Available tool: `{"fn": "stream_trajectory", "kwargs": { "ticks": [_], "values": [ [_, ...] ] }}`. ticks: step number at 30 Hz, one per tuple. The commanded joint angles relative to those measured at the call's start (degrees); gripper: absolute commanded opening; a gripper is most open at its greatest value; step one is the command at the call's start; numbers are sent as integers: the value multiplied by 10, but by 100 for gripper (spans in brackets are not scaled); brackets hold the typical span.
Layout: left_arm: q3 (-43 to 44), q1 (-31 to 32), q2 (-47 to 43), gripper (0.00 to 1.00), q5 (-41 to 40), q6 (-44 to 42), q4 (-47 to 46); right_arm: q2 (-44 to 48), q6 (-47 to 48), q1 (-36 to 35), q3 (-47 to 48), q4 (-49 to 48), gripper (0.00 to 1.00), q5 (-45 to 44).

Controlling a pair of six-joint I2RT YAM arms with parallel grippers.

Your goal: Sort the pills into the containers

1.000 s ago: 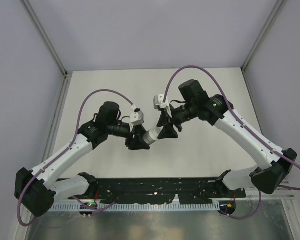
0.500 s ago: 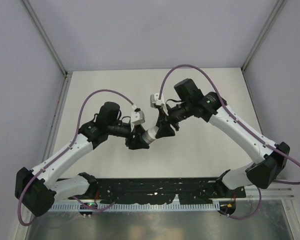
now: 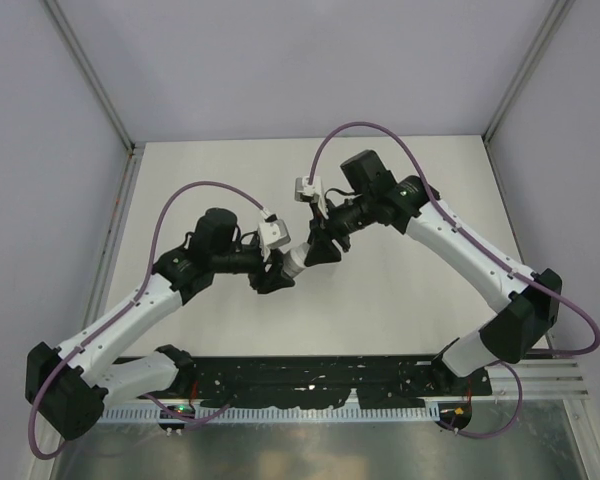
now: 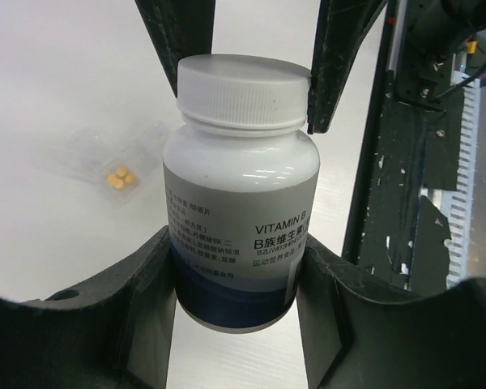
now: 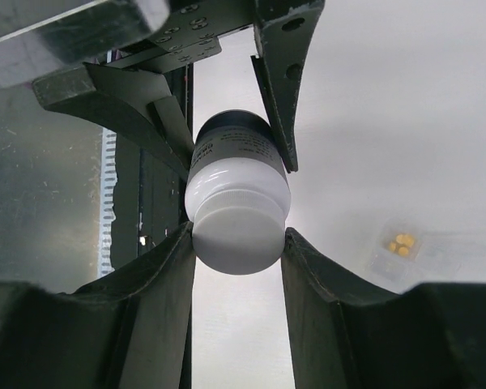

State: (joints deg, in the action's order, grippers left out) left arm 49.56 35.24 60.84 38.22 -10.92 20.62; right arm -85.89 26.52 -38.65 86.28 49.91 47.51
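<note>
I have only the bottle's cap in my right gripper, so I will open it, reach past the cap and grasp the bottle's shoulder (image 4: 241, 159) before my left gripper lets go of the bottle's body.
A bottle (image 3: 293, 262) with a white cap (image 4: 243, 89) and a greyish body labelled "VITAMIN B" (image 4: 239, 194) is held in the air between both grippers. My left gripper (image 4: 236, 247) is shut on the bottle's lower body. My right gripper (image 5: 239, 243) is shut on the cap (image 5: 239, 231). In the top view the left gripper (image 3: 275, 272) and right gripper (image 3: 315, 250) meet at mid-table. A small clear packet (image 4: 117, 162) lies flat on the table with tiny orange pills (image 4: 120, 177) inside. The packet also shows in the right wrist view (image 5: 413, 247). It is hidden in the top view.
The white table (image 3: 210, 170) has grey walls to the left, back and right. A black rail (image 3: 310, 375) with the arm bases runs along the near edge. It also shows in the left wrist view (image 4: 405, 162).
Both grippers, joined at the bottle, have shifted slightly left and toward the far side. The right arm's elbow has swung left. The left grip is unchanged, while the right gripper has closed further.
</note>
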Motion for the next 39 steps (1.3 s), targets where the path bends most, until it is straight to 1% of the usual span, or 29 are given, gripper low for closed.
{"fn": "stream_trajectory", "kwargs": {
  "ticks": [1, 5, 7, 11, 12, 13, 15, 16, 17, 18, 19, 23, 26, 31, 35, 39],
  "values": [
    [-3, -4, -21, 0, -93, 15, -74, -14, -38, 6, 23, 0, 29, 28],
    [-10, 1, -29, 0, -127, 14, -84, -32, -60, 20, 32, -4, 32, 39],
    [-12, 2, -29, 0, -135, 11, -84, -39, -65, 24, 35, -5, 37, 43],
    [-15, 6, -28, 0, -150, 5, -85, -46, -70, 27, 35, -4, 48, 43],
    [-15, 6, -28, 0, -151, 5, -85, -46, -69, 28, 35, -5, 53, 43],
    [-15, 7, -27, 0, -151, 5, -85, -45, -70, 29, 35, -4, 54, 43],
    [-16, 7, -25, 0, -151, 5, -86, -41, -67, 29, 33, -4, 62, 40],
    [-16, 6, -24, 0, -151, 5, -87, -39, -66, 31, 31, -5, 68, 39],
    [-17, 7, -24, 0, -151, 4, -88, -35, -65, 30, 29, -7, 72, 36],
    [-17, 6, -25, 0, -149, 5, -88, -30, -64, 30, 25, -9, 74, 35],
    [-17, 6, -23, 0, -148, 4, -88, -28, -64, 30, 24, -12, 78, 32],
    [-15, 7, -20, 0, -125, 5, -88, -19, -67, 30, 20, -21, 85, 24],
    [-12, 6, -17, 0, -88, 6, -84, -20, -74, 30, 21, -27, 89, 21],
    [-12, 8, -13, 0, -40, 5, -80, -24, -82, 30, 25, -38, 91, 21],
    [-8, 8, -9, 0, -29, 9, -81, -29, -89, 30, 28, -45, 92, 31],
    [1, 10, -2, 0, -34, 15, -81, -31, -96, 28, 24, -53, 92, 43]
  ]
}}
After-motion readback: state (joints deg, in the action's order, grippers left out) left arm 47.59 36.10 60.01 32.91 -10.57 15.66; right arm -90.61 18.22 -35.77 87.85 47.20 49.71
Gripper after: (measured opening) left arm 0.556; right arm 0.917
